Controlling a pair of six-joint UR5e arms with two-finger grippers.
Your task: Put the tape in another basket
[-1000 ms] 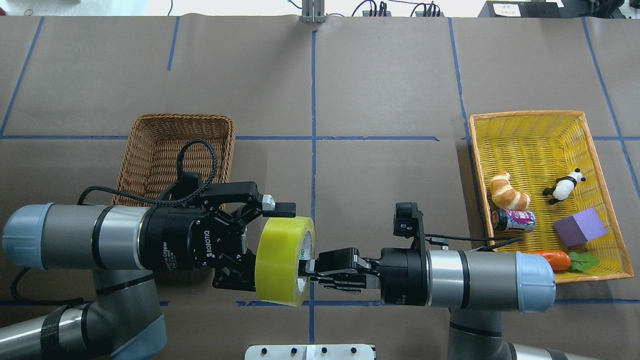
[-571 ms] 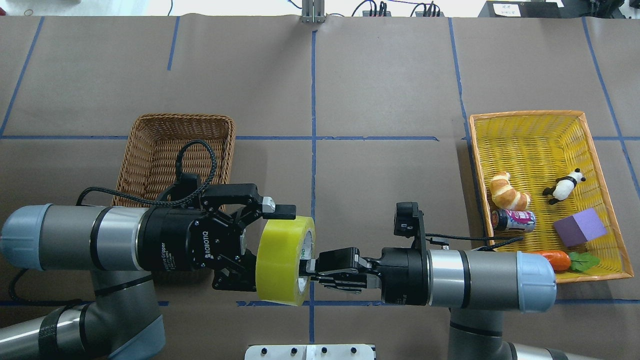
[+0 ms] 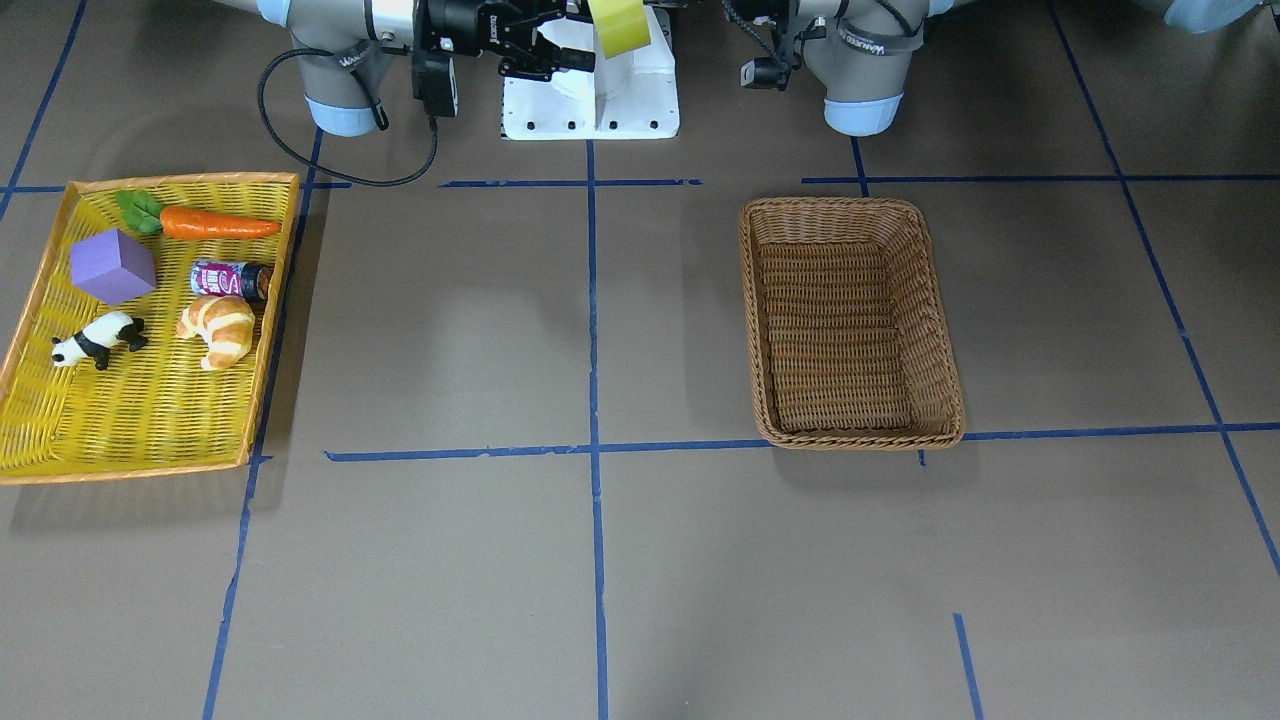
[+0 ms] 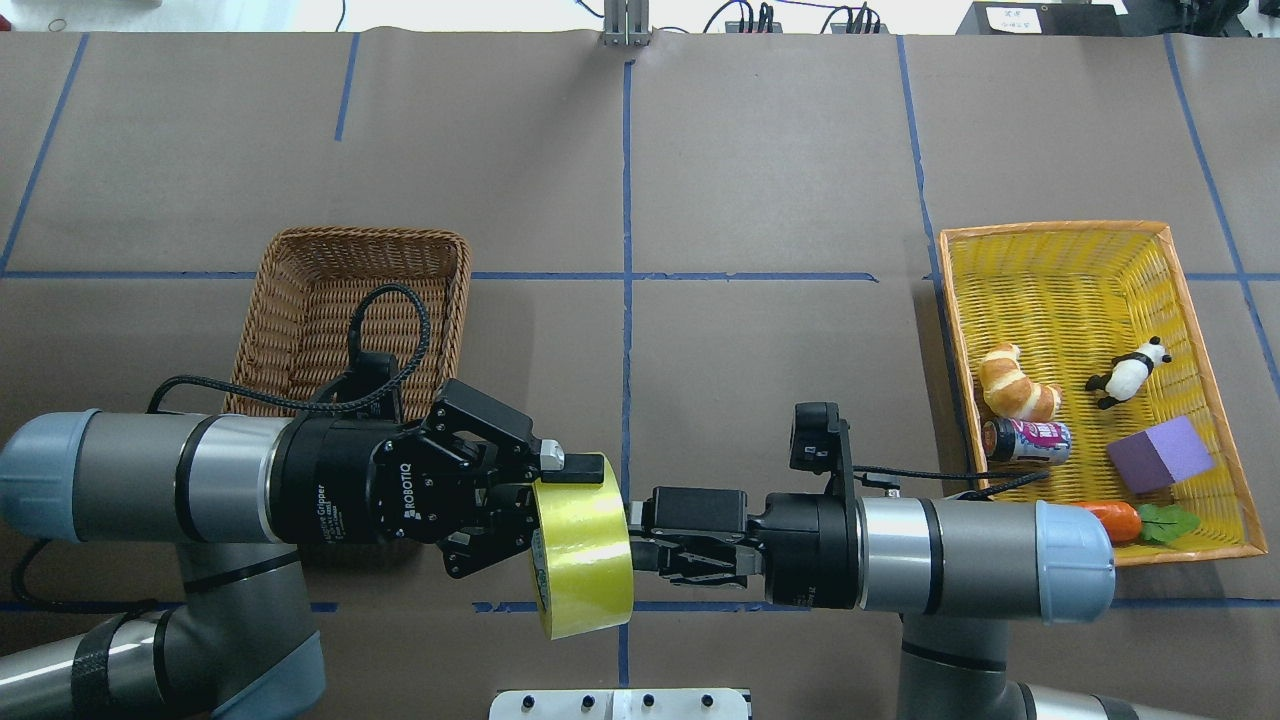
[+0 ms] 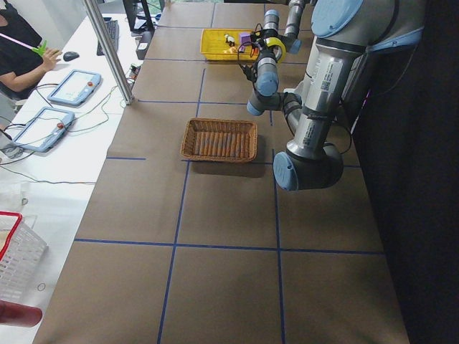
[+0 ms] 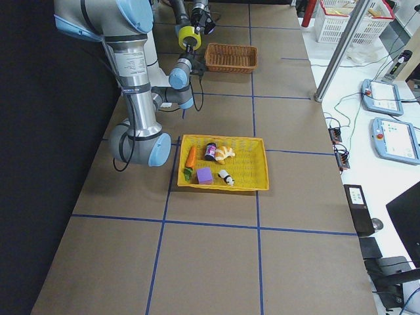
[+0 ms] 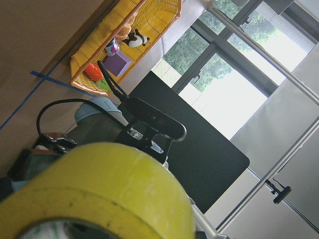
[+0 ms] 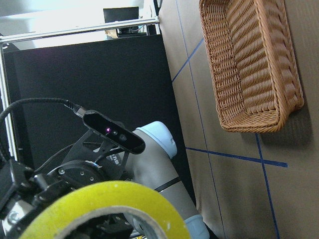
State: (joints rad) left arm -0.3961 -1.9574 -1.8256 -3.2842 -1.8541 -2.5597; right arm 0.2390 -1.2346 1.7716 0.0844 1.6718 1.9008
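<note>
Next, I release the yellow-green tape with my left gripper around the middle of the brown wicker basket's bottom (image 3: 833,322).
The yellow-green tape (image 4: 585,545) hangs in the air between my two arms, near the table's front edge. My left gripper (image 4: 560,495) is shut on the roll's wall, one finger outside and one inside the core. My right gripper (image 4: 640,540) is open, just to the right of the tape and apart from it. The tape fills the bottom of the left wrist view (image 7: 99,184) and of the right wrist view (image 8: 99,204). The brown wicker basket (image 4: 365,236) stands behind my left arm and holds nothing; it also shows in the front view (image 3: 850,437).
A flat yellow tray (image 4: 1050,228) at the right holds a croissant (image 4: 1015,385), a toy panda (image 4: 1130,372), a can (image 4: 1028,441), a purple cube (image 4: 1160,455) and a carrot (image 4: 1110,518). The robot's white base plate (image 3: 590,95) lies under the tape.
My left gripper has closed on the tape's wall and turned the roll, which now sits slightly nearer the front. My right gripper's fingers have come out of the core and drawn slightly right.
</note>
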